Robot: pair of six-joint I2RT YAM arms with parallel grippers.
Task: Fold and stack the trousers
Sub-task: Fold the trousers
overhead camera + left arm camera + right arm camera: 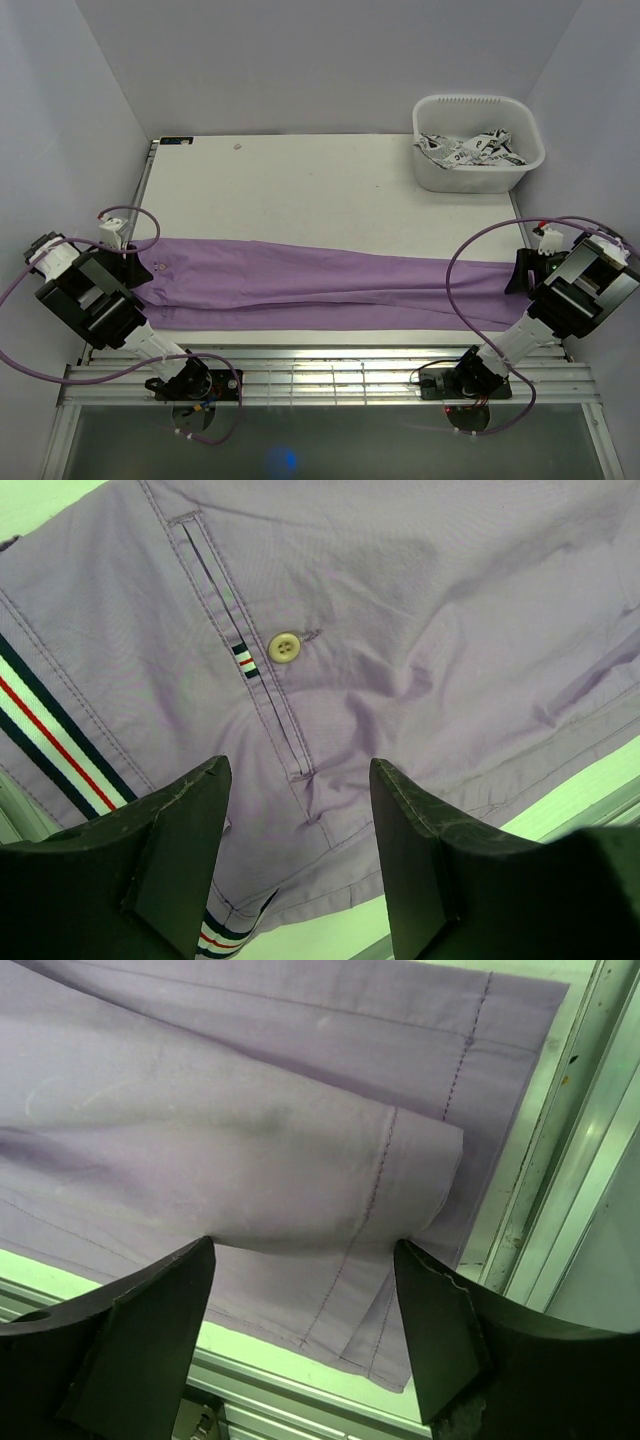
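The upper leg leaves part of the lower leg showing near the bar, so the robot's right gripper needs to pinch the upper leg's hem (372, 1228) and pull it over.
The lilac trousers (320, 285) lie spread across the table, folded lengthwise, waist at the left and leg hems at the right. My left gripper (133, 268) hangs open over the waist end. In the left wrist view its fingers (190, 820) straddle the pocket seam, below a small pale button (285, 647) and a striped waistband lining (60, 740). My right gripper (522, 275) hangs open over the hem end. In the right wrist view its fingers (435, 1310) straddle the leg hems (400, 1190), which lie one on the other near the table's edge.
A white plastic basket (478, 143) with patterned cloth in it stands at the back right. An aluminium rail (330, 375) runs along the near edge. Purple cables loop round both arms. Walls close in the table on three sides.
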